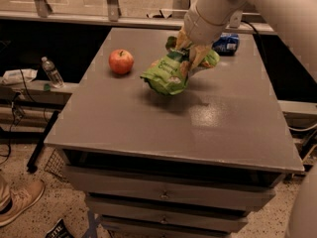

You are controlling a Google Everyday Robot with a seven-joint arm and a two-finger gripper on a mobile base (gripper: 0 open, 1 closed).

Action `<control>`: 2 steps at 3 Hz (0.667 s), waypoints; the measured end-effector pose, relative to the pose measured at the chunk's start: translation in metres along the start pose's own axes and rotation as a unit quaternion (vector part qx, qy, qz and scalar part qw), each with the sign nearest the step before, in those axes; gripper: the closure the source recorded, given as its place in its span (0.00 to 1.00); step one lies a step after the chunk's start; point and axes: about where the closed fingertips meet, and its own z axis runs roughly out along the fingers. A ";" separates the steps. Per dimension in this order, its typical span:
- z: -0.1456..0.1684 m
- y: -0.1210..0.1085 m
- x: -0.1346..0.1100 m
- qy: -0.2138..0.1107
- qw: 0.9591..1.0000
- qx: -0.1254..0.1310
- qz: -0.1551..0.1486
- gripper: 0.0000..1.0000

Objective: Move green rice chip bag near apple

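The green rice chip bag, now tilted just above the table, will be released from my gripper and come to rest on the grey table top close beside the red apple (149, 69).
The green rice chip bag (171, 73) is crinkled and hangs tilted just above the grey table top (148, 118), right of centre towards the back. My gripper (190, 56) comes down from the upper right and is shut on the bag's upper right part. The apple (121, 61), red with yellowish patches, rests on the table to the left of the bag, a short gap away.
A blue soda can (226, 42) lies at the back right of the table, behind my arm. A water bottle (51, 72) stands on a low ledge to the left. Drawers (163, 195) sit below the table's front edge. A shoe (15, 202) is on the floor, lower left.
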 end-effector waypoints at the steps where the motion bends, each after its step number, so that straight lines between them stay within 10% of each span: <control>1: 0.010 -0.024 -0.005 -0.008 0.999 0.005 -0.031 1.00; 2: 0.021 -0.038 -0.010 -0.017 0.999 0.005 -0.050 1.00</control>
